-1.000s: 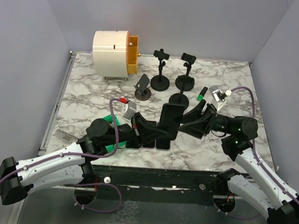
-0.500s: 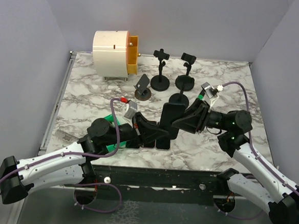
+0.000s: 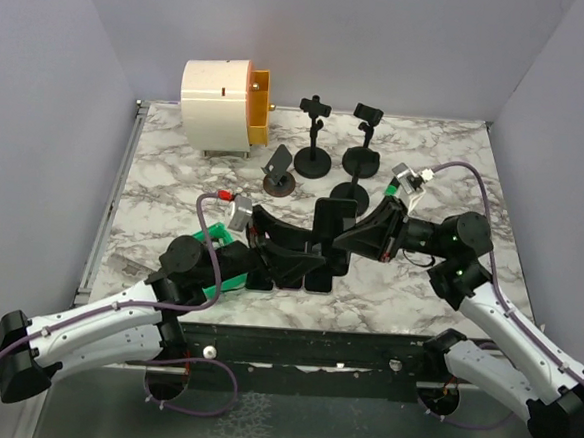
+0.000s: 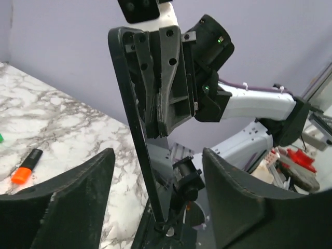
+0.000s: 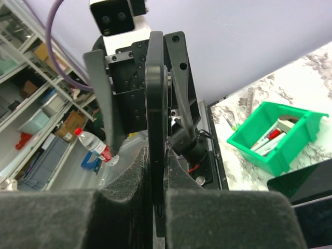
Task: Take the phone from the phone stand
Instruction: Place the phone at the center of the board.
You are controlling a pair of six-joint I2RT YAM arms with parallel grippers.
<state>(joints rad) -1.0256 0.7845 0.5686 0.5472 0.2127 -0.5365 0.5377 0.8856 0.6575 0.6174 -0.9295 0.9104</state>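
Observation:
Next, I set the black phone down from my right gripper on the marble, at the phone row's end (image 3: 351, 271) farthest from the green bin.
The black phone (image 3: 332, 236) is held upright in the air over the table's front middle. My right gripper (image 3: 357, 239) is shut on the phone's right edge. In the right wrist view its pads (image 5: 199, 207) pinch the thin phone (image 5: 155, 114), and my left gripper sits just behind. My left gripper (image 3: 288, 247) is open. Its fingers (image 4: 62, 207) stand wide apart on either side of the edge-on phone (image 4: 136, 124) and touch nothing. The phone's lower end is low between them.
Several empty black stands (image 3: 314, 140) line the back. A white and orange drum (image 3: 226, 94) sits at the back left. A green bin (image 3: 213, 240) of markers lies under the left arm. An orange marker (image 4: 23, 171) lies on the marble.
My right gripper closed in from the right and shut on the phone. My left gripper, shut on the phone before, has opened wide.

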